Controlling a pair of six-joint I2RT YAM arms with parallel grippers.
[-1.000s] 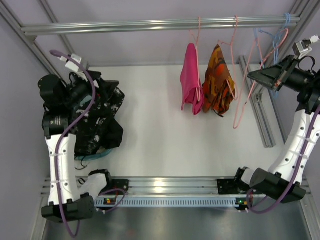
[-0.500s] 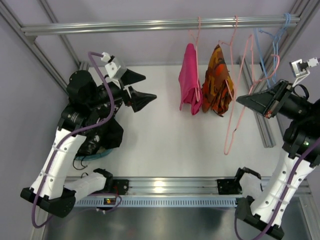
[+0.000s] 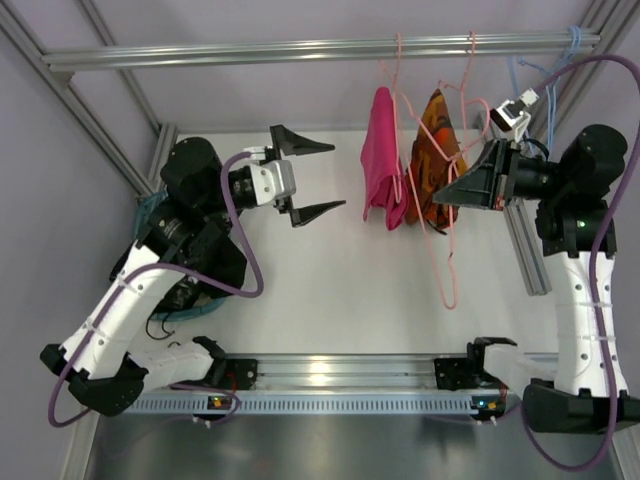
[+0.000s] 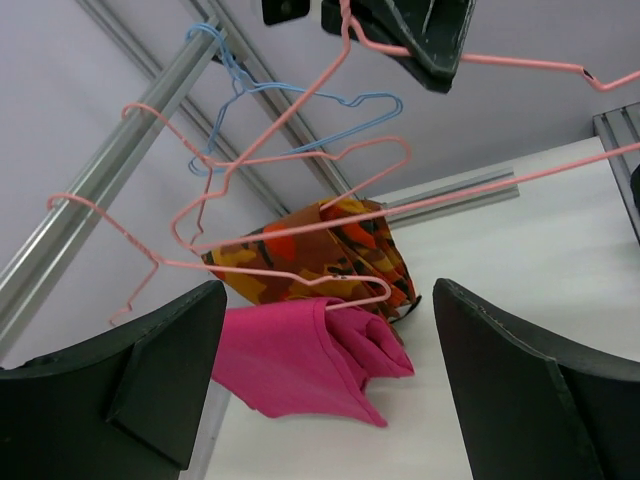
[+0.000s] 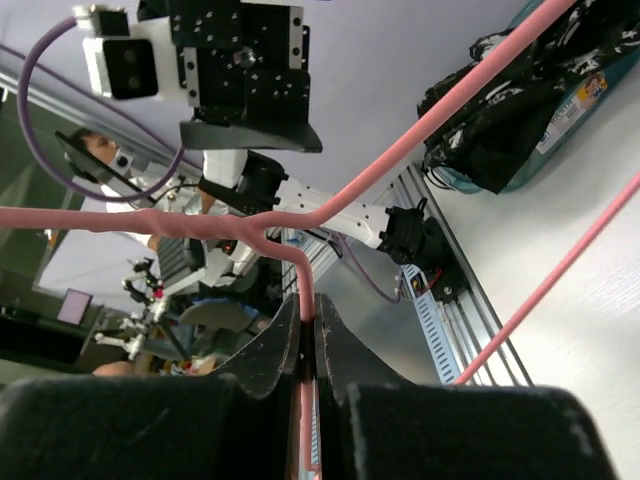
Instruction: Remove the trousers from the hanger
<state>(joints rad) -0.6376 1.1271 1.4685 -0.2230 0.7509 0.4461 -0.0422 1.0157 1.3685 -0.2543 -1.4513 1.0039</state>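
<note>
The hanger is in my right gripper close to its hook, so my left gripper needs to hold it there while my right gripper takes the hanger's lower end (image 3: 450, 303).
My right gripper (image 3: 438, 196) is shut on the hook end of the hanger (image 3: 446, 265), a thin pale-pink wire triangle dangling empty below it over the white table. In the right wrist view the wire (image 5: 400, 150) is pinched between the jaws of the right gripper (image 5: 308, 312). The trousers (image 3: 222, 268) lie in a dark heap at the left, mostly hidden under my left arm; they also show far off in the right wrist view (image 5: 510, 100). My left gripper (image 3: 338, 177) is open and empty in the air, just left of the hanging clothes. In its own view, the left gripper (image 4: 328, 300) has the hanger (image 4: 500, 62) above it.
A magenta garment (image 3: 382, 165) and an orange camouflage garment (image 3: 436, 165) hang on pink hangers from the top rail (image 3: 250, 50). Light-blue hangers (image 3: 545, 80) hang at the rail's right end. A teal basket (image 3: 185, 314) holds the dark heap. An aluminium bar (image 3: 522, 240) lies at the right.
My left arm has lifted off the dark heap and swung right towards the hanging clothes, jaws open. My right gripper has carried the hanger left, away from the rail's end.
</note>
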